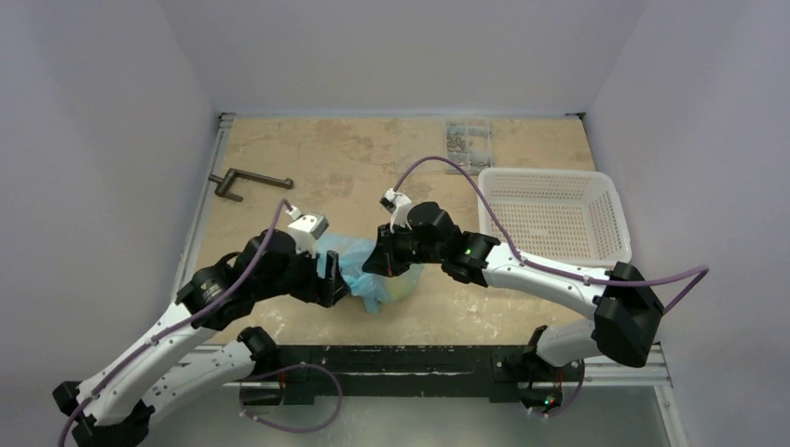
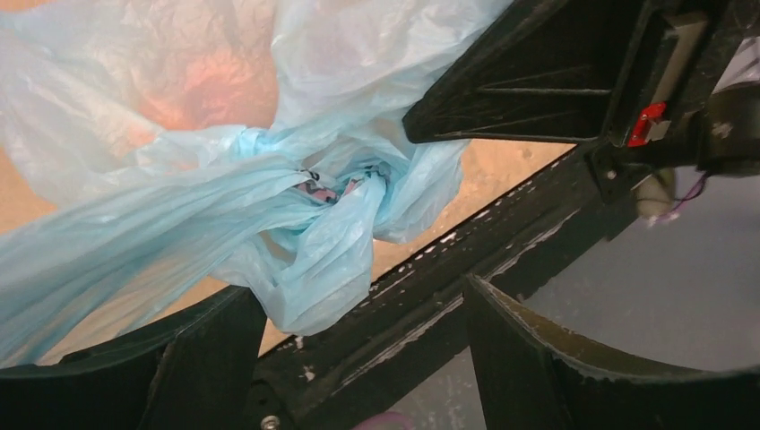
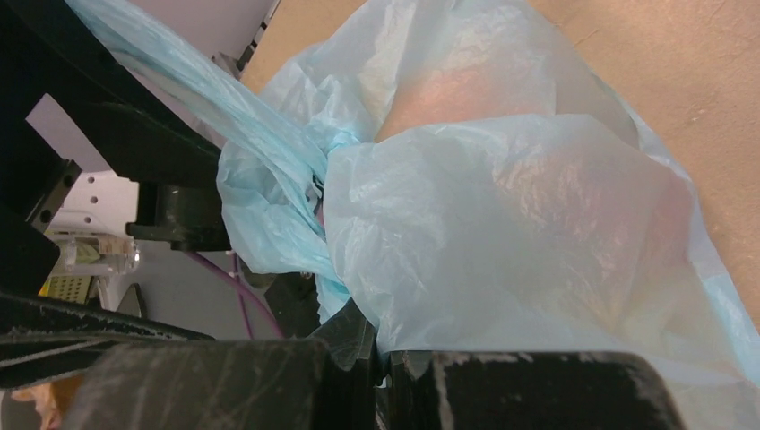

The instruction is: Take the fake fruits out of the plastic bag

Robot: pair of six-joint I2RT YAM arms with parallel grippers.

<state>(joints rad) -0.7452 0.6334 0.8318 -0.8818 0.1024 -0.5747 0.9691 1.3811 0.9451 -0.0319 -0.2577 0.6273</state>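
My right gripper is holding the side of the bag while the bag's knot stays closed, so it should open and take the gathered film (image 3: 289, 228) next to the bag's knot.
The light-blue plastic bag (image 1: 365, 270) lies bunched near the table's front edge between my two grippers. Its knotted neck shows in the left wrist view (image 2: 296, 179). Fake fruits show only as blurs through the film: a peach-orange glow (image 3: 448, 90), a reddish one (image 3: 659, 206) and a red-orange one in the left wrist view (image 2: 202, 90). My right gripper (image 3: 381, 351) is shut on a fold of the bag's film, and sits at the bag's right side (image 1: 387, 265). My left gripper (image 2: 354, 296) is open at the bag's left (image 1: 335, 287), with a loose lobe of bag hanging beside its left finger (image 2: 211, 358).
A white mesh basket (image 1: 550, 214) stands at the right. A black metal handle (image 1: 250, 182) lies at the back left. A clear box of small parts (image 1: 468, 140) sits at the back. The black base rail (image 1: 391, 358) runs along the table's near edge.
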